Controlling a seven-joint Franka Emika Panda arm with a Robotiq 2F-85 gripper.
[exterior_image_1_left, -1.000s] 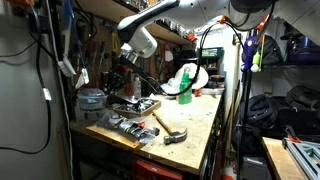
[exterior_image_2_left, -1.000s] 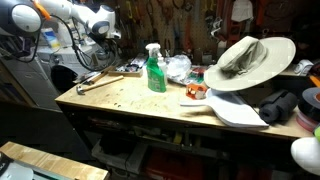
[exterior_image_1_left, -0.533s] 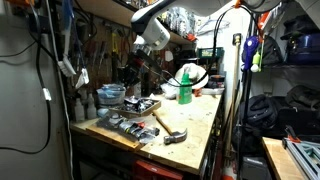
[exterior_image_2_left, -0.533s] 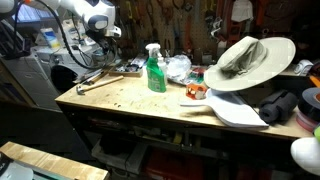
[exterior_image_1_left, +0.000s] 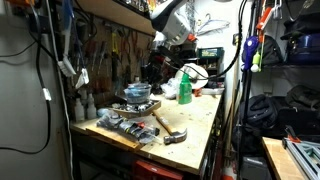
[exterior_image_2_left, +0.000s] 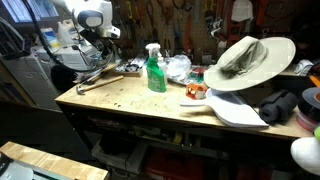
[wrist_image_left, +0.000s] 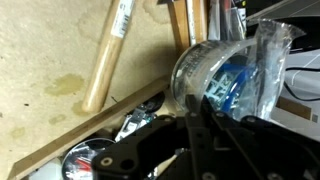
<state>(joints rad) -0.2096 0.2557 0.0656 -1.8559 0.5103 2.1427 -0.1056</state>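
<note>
Next, my gripper needs to carry the clear plastic container over and release it on the workbench (exterior_image_1_left: 184, 107) in front of the green spray bottle. The container now hangs over the tray of parts, so it's too early to let go.
My gripper (wrist_image_left: 190, 106) is shut on the rim of a clear plastic container (wrist_image_left: 215, 72) that holds blue and clear bits. In an exterior view the container (exterior_image_1_left: 137, 93) hangs just above the left part of the wooden workbench (exterior_image_1_left: 190, 118), below the gripper (exterior_image_1_left: 149, 76). Under it lie a tray of metal parts (exterior_image_1_left: 131, 108) and a wooden-handled hammer (wrist_image_left: 108, 52). The gripper (exterior_image_2_left: 98, 55) also shows above the bench's left part in an exterior view, where the container is hard to make out.
A green spray bottle (exterior_image_2_left: 154, 70) stands mid-bench, also seen in an exterior view (exterior_image_1_left: 184, 88). A wide-brimmed hat (exterior_image_2_left: 246, 58) and a white flat piece (exterior_image_2_left: 236, 111) lie at one end. The hammer (exterior_image_1_left: 168, 128) lies near the front edge. Tools hang on the back wall.
The arm has carried the clear container sideways over the bench, from above its left end to above the tray of parts, and lifted it slightly.
</note>
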